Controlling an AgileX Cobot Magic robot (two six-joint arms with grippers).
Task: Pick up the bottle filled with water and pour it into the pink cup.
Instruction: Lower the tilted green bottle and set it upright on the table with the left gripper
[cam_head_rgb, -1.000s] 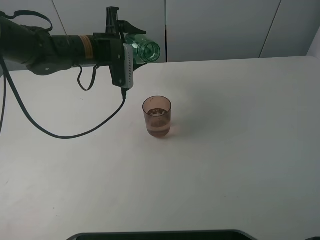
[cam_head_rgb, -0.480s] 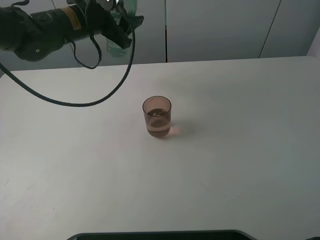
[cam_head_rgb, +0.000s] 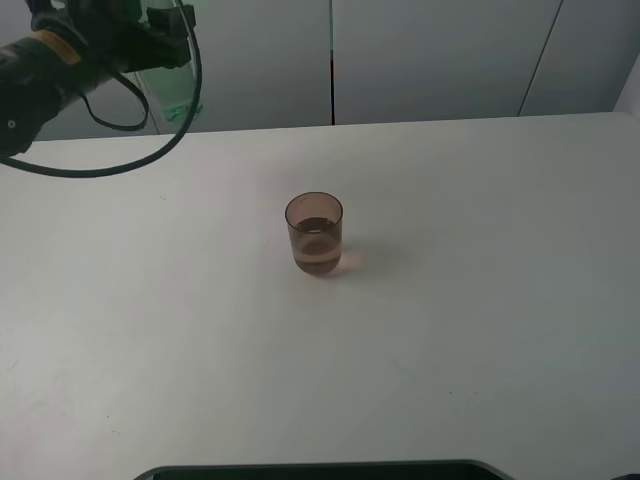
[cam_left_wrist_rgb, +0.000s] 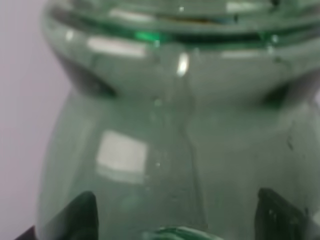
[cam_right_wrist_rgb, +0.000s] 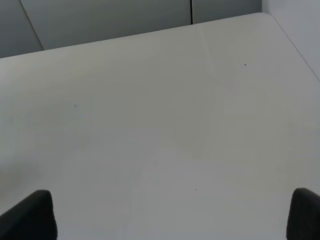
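The green-tinted bottle, now hanging upright well away from the cup, will be let go by my left gripper on the bare white table (cam_head_rgb: 179, 202) to the left of the pink cup and a little farther back, close to the grey wall.
The pink cup (cam_head_rgb: 314, 233) stands upright near the table's middle with some water in it. My left gripper (cam_head_rgb: 150, 35) is raised at the far left back, well away from the cup, and is shut on the green-tinted bottle (cam_head_rgb: 166, 88), which hangs roughly upright below it. In the left wrist view the bottle (cam_left_wrist_rgb: 175, 130) fills the picture between the two dark fingertips (cam_left_wrist_rgb: 80, 215) of my left gripper (cam_left_wrist_rgb: 180, 220). My right gripper (cam_right_wrist_rgb: 167, 220) is open and empty above bare table; it does not show in the exterior high view.
The white table (cam_head_rgb: 480, 300) ends at a grey panelled wall (cam_head_rgb: 430, 60) behind. A black cable (cam_head_rgb: 150, 150) loops down from the left arm. A dark edge (cam_head_rgb: 320, 470) lies along the table's front.
My left arm has swung the bottle from tilted near the cup back to the upper left and turned it upright. The cup has not moved.
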